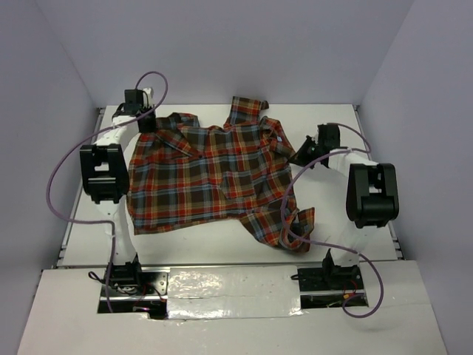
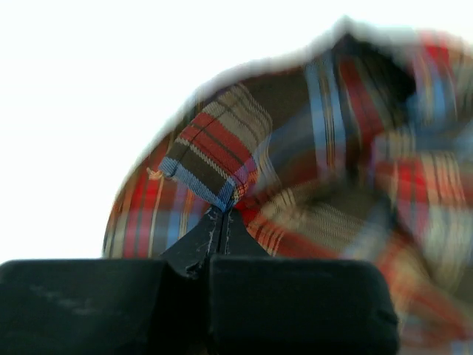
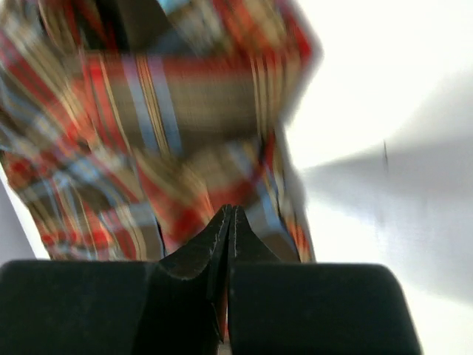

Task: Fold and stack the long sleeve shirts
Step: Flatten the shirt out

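Observation:
I have a small fold in my left gripper, short of the shirt's rumpled far edge, so next I open it, grip the shirt at that edge (image 1: 171,117) and pull it straight.
One long sleeve shirt (image 1: 207,174), plaid in red-orange, brown and light blue, lies spread and rumpled across the white table (image 1: 355,240). My left gripper (image 1: 146,122) is at its far left corner. In the left wrist view that gripper (image 2: 222,213) is shut, with a small fold of the shirt (image 2: 214,159) pinched at the tips. My right gripper (image 1: 301,158) is at the shirt's right edge. In the right wrist view it (image 3: 233,211) is shut too, a sliver of the shirt's cloth (image 3: 185,96) showing between the fingers.
A sleeve (image 1: 292,225) trails toward the near right, and another flap of the shirt (image 1: 247,109) sticks out at the far edge. Grey walls close in on three sides. A foil-covered strip (image 1: 229,285) runs between the arm bases. Purple cables (image 1: 55,185) loop beside both arms.

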Controlling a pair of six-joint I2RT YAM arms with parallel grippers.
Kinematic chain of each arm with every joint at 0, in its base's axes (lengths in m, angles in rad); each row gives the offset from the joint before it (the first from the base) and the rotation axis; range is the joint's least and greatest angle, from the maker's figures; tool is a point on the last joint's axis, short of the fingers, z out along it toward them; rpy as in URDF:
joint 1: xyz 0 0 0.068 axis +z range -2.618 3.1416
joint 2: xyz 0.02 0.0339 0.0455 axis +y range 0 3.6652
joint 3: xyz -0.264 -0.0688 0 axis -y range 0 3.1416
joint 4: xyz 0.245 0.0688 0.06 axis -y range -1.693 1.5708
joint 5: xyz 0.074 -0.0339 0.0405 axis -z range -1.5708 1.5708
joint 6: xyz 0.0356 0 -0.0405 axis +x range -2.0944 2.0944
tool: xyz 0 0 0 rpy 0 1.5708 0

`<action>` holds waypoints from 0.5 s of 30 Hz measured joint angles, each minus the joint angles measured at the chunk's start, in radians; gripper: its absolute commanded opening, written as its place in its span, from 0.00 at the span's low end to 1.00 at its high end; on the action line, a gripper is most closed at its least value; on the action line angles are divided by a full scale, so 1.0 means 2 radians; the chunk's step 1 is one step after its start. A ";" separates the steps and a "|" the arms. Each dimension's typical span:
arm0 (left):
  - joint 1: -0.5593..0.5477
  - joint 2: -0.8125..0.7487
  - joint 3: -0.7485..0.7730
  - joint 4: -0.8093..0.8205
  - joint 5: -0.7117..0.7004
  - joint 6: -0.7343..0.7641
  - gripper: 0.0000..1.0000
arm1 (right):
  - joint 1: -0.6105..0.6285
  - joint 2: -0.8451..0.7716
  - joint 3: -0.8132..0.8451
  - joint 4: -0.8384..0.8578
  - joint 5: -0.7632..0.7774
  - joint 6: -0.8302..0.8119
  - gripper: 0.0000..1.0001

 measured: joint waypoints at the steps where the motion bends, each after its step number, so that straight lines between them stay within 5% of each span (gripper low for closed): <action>1: 0.000 -0.024 -0.023 -0.007 0.000 0.008 0.00 | 0.000 -0.014 -0.021 0.014 0.000 -0.001 0.00; 7: 0.002 -0.183 -0.138 -0.035 -0.002 0.022 0.00 | 0.000 -0.029 -0.030 0.006 -0.003 -0.022 0.60; 15: 0.006 -0.233 -0.230 -0.061 -0.019 0.031 0.00 | 0.000 0.041 0.109 -0.010 0.021 -0.035 0.70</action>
